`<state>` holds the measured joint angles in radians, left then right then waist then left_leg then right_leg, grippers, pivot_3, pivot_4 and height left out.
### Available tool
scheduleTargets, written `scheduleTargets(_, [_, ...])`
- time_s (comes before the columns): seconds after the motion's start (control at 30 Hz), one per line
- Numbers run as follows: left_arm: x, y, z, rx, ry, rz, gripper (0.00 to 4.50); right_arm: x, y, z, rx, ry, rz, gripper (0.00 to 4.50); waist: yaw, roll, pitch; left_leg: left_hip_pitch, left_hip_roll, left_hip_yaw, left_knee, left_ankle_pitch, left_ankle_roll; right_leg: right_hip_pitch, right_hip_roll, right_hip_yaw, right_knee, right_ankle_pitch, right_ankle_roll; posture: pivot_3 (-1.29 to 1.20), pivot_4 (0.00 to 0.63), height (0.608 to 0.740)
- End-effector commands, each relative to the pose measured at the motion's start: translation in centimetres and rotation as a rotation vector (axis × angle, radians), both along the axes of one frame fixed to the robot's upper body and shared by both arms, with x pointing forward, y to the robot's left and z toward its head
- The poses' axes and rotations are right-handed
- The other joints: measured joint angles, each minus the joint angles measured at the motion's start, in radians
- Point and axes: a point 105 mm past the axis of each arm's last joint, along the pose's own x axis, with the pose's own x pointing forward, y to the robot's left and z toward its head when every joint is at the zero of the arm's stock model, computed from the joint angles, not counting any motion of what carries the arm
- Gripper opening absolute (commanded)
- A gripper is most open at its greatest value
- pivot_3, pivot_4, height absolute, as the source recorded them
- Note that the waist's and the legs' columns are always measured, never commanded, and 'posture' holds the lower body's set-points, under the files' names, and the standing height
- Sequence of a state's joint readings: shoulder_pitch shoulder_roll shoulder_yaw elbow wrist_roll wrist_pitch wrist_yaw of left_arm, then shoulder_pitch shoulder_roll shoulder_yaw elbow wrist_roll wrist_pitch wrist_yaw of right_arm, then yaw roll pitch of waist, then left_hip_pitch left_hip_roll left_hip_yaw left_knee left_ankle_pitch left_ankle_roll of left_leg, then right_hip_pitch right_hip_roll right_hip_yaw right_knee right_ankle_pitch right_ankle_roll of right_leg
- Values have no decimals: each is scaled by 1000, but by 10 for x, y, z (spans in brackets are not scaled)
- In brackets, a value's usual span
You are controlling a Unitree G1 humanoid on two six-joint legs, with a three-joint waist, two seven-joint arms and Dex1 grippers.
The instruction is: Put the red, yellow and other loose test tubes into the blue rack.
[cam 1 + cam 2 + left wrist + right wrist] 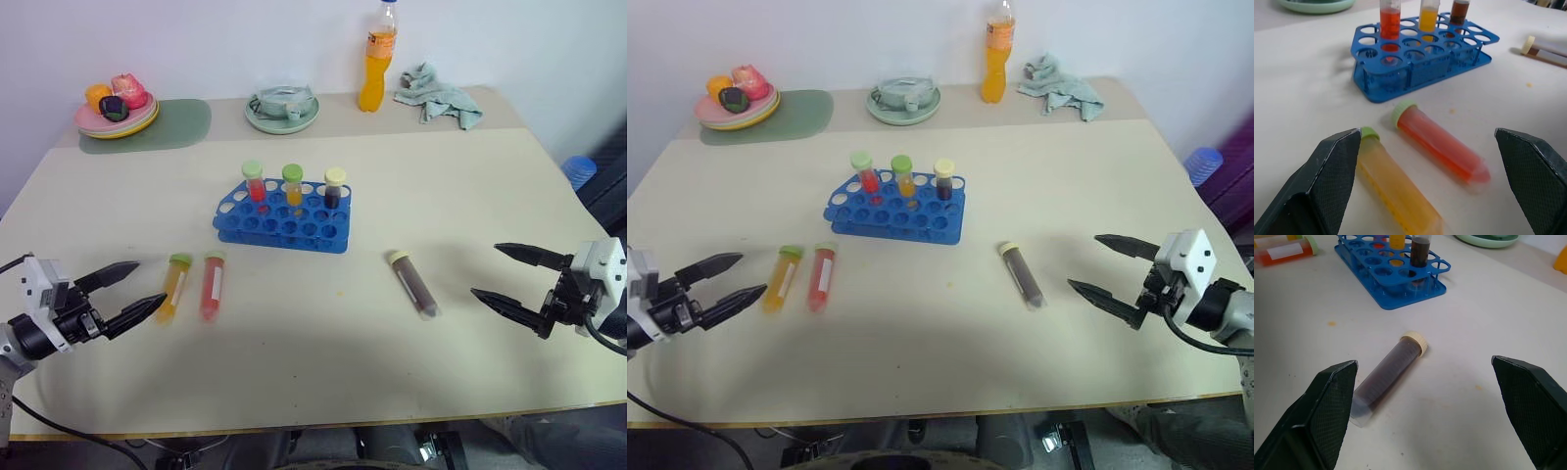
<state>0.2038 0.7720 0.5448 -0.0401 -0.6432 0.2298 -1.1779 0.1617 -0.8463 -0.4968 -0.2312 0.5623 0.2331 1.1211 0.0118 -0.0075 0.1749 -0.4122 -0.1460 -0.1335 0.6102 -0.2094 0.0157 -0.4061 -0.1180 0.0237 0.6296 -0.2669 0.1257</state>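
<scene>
The loose dark brown tube is next for my right gripper, which should close around the tube's body [404,268] [1406,352] just below its cream cap to take hold of it.
The blue rack [279,228] stands mid-table with three capped tubes upright in its back row: red [255,181], yellow [292,184] and dark brown [334,187]. Three loose test tubes lie flat in front of it. The yellow one [174,286] and the red one [212,285] lie side by side at front left, green caps pointing toward the rack. The dark brown one [413,284], with a cream cap, lies at front right. My left gripper [149,282] is open just left of the yellow tube. My right gripper [485,269] is open a short way right of the brown tube. Neither touches anything.
Along the back edge stand a tall orange drink bottle [376,59], a crumpled green cloth [438,96], a pale green dish [282,108] and a plate of fruit [116,106] on a green mat [176,122]. A blue object [579,170] sits off the table's right side.
</scene>
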Motion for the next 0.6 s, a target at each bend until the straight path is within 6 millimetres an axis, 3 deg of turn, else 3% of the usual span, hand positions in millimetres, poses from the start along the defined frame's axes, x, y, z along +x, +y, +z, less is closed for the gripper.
scheduleTargets(0.03, [-3, -1, 5, 10, -23, -6, 4467, 0, 2, 7, -7, -31, 7, 4500, 1, 0, 0, 0, 0, 0, 0, 0, 0, 0, 0, 0, 0, 0, 0, 0, 150, 740])
scheduleTargets(0.6, [7, -17, 3, -39, -34, -24, 4467, 0, 2, 7, -4, -40, -7, 4500, 1, 0, 0, 0, 0, 0, 0, 0, 0, 0, 0, 0, 0, 0, 0, 0, 150, 740])
